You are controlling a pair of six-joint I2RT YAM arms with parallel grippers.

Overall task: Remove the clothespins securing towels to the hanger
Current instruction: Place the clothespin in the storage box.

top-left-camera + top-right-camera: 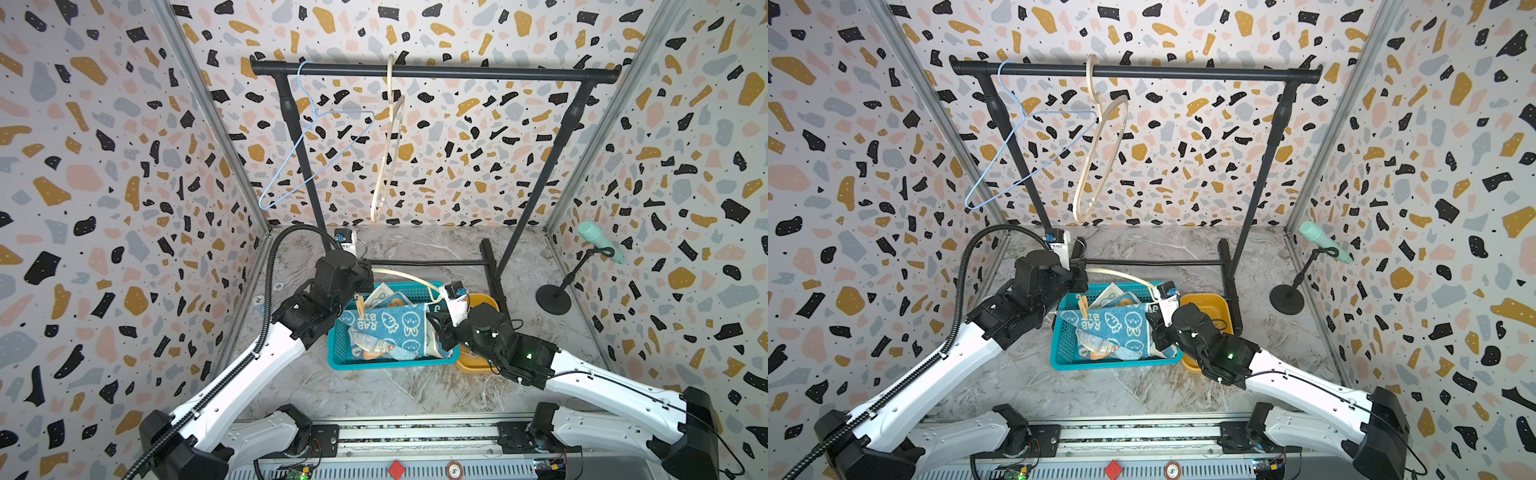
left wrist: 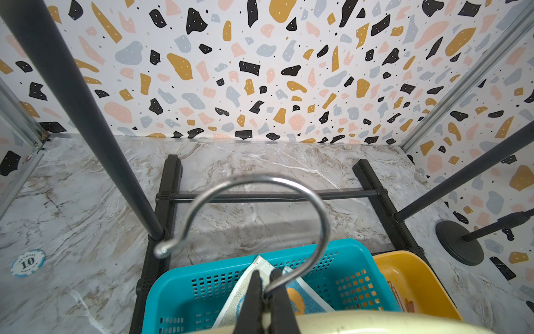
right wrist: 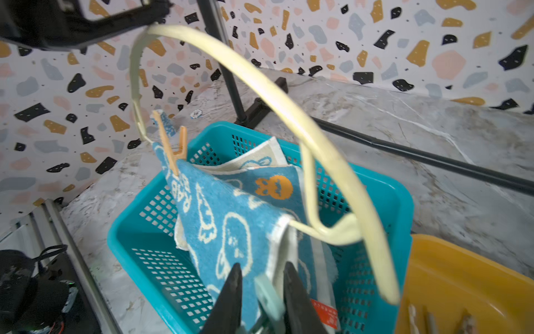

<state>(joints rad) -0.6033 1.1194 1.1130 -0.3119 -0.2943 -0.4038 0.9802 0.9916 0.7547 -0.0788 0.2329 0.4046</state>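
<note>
My right gripper has the mint green clothespin, now at the hanger's near corner. It will let go of it among the loose pegs in the yellow tub [image 1: 479, 328] [image 3: 456, 324].
A cream hanger [image 3: 291, 115] is held over the teal basket [image 1: 374, 365] [image 3: 138, 240]. My left gripper [image 2: 265, 284] [image 1: 366, 275] is shut on its metal hook [image 2: 289, 185]. A teal towel with white rabbits [image 1: 390, 328] [image 1: 1117, 324] [image 3: 231, 219] hangs from the hanger's lower bar. A peach clothespin [image 3: 170, 144] [image 1: 360, 306] [image 1: 1083, 306] clips its far corner. At the near corner my right gripper [image 3: 263, 279] [image 1: 435, 321] is shut on a mint green clothespin [image 3: 268, 292]. Whether that pin still bites the towel I cannot tell.
A printed cloth [image 3: 320, 260] lies in the basket under the towel. A yellow tub [image 1: 473, 365] [image 3: 462, 283] with loose pegs [image 3: 427, 318] stands beside the basket. The black rack [image 1: 436, 72] carries a blue wire hanger [image 1: 316, 149] and a bare cream hanger [image 1: 388, 158]. A microphone stand [image 1: 557, 299] is at the right wall.
</note>
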